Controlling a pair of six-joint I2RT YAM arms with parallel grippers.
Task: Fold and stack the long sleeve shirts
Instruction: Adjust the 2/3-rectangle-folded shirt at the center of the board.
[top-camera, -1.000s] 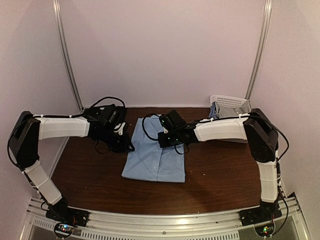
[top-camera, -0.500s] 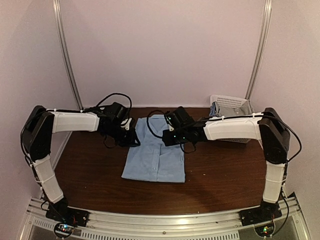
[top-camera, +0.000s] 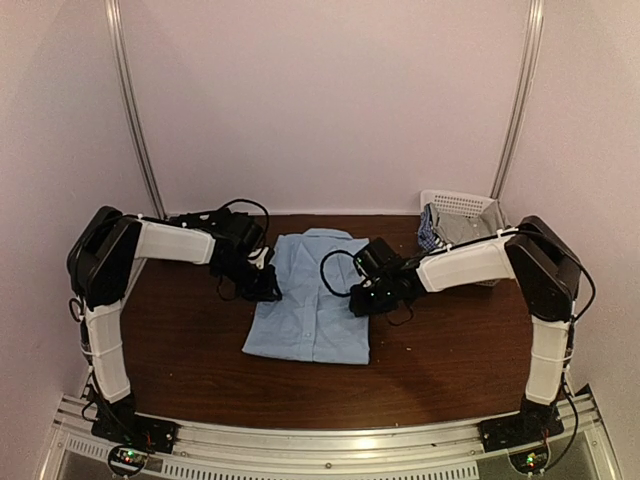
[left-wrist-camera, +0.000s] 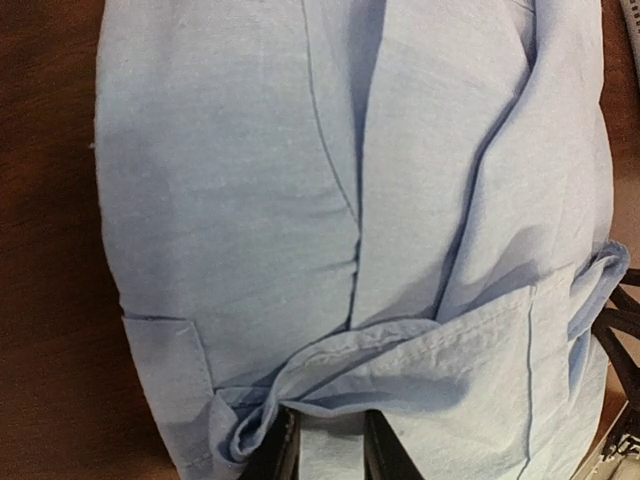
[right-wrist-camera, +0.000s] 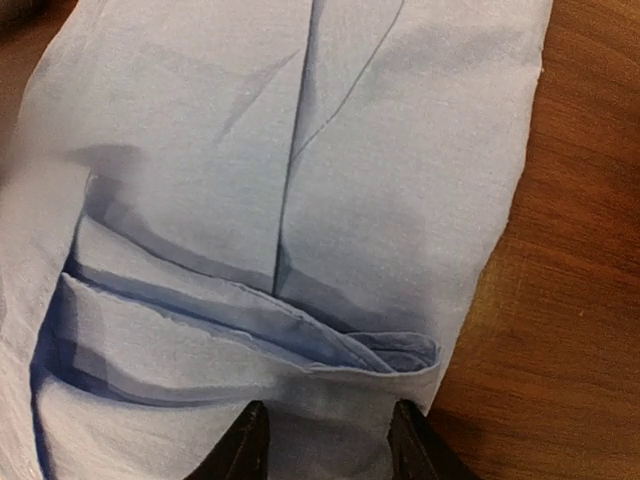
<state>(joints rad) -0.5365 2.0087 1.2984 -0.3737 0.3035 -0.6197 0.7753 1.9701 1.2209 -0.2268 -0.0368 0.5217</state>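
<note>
Next, I move my open right gripper away from the shirt's side and take the hem's middle corner (right-wrist-camera: 80, 185), because the shirt's folded hem stands crooked and loose at its middle.
A light blue long sleeve shirt (top-camera: 310, 300) lies folded into a rectangle on the middle of the dark wooden table (top-camera: 180, 340), collar toward the back. My left gripper (top-camera: 268, 288) is at its left edge. In the left wrist view the narrowly spaced gripper (left-wrist-camera: 330, 450) pinches a bunched fold of the shirt (left-wrist-camera: 250, 200). My right gripper (top-camera: 362, 300) is at the shirt's right edge. There its fingers (right-wrist-camera: 246, 448) stand well apart over the flat layered cloth (right-wrist-camera: 380, 150), the gripper (right-wrist-camera: 328, 445) gripping nothing.
A white lattice basket (top-camera: 462, 205) stands at the back right corner with checked and grey cloth (top-camera: 445, 228) in it. Bare wood shows right of the shirt (right-wrist-camera: 580, 250). Pale walls and two metal posts close in the back.
My right gripper opened, let go of the shirt and drew back toward its right edge. The left arm swung right to the shirt's left edge. The shirt's upper part now lies uncovered.
</note>
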